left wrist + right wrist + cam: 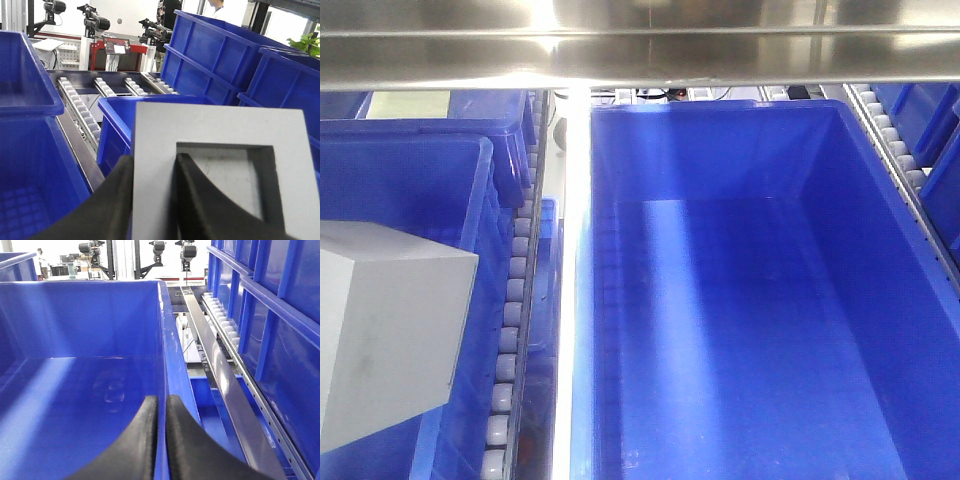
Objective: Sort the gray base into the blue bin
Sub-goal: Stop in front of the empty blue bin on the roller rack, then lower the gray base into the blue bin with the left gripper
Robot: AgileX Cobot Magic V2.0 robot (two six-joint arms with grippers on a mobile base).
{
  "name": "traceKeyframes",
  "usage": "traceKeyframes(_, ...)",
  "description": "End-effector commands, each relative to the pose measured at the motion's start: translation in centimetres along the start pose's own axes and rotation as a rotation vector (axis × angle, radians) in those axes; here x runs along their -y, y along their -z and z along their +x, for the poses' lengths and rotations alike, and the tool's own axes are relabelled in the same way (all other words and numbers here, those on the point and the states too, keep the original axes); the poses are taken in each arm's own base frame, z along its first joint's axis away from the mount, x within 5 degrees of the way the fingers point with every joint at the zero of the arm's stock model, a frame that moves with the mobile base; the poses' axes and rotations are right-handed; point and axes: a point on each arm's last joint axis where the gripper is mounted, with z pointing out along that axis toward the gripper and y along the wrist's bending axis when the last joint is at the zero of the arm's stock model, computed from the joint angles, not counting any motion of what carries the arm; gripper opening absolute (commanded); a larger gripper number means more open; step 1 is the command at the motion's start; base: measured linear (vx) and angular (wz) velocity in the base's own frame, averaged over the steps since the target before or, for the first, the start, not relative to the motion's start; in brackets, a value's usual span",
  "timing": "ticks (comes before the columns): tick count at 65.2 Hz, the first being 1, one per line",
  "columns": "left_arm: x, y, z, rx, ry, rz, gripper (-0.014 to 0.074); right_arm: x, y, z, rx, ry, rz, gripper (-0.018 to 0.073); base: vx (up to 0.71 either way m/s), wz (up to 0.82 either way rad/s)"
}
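Next, my left gripper sets the gray base down on the near part of the blue bin's bottom, next to the bin's side [790, 413] opposite the metal strip. The gray base now hangs above a blue tote.
The gray base [390, 330] hangs at the left of the front view, above a blue tote on that side. In the left wrist view the gray base [220, 125] shows its face with the square recess. My left gripper [154, 167] is shut on the base's border wall, one finger outside and one inside the recess. The large blue bin [820, 160] fills the middle of the front view, with nothing on its floor. My right gripper [161, 407] is shut and holds nothing. It hovers over the right wall of the blue bin [75, 325]. Neither gripper shows in the front view.
A roller rail [510, 330] and a bright metal strip separate the left tote [420, 170] from the big bin. More blue totes [930, 130] and a second roller rail stand at the right. A steel crossbar [640, 50] spans the top. Stacked totes [215, 55] rise beyond the base.
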Motion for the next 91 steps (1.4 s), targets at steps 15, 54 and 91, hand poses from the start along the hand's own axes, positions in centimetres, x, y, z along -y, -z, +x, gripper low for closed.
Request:
traceKeyframes(15, 0.8, -4.5, -1.7, 0.041, 0.013, 0.050, 0.0004, 0.0, 0.1, -0.9, 0.091, 0.013, 0.000, -0.0004, 0.00, 0.00)
traceKeyframes(54, 12.9, -20.2, 0.5, -0.176, -0.106, 0.381, 0.0004, 0.0, 0.1, -0.9, 0.091, 0.013, 0.000, -0.0004, 0.00, 0.00)
traceKeyframes(91, 16.5, -29.9, 11.5, -0.398, -0.169, 0.354, 0.0029, 0.0, 0.1, -0.9, 0.091, 0.013, 0.000, -0.0004, 0.00, 0.00)
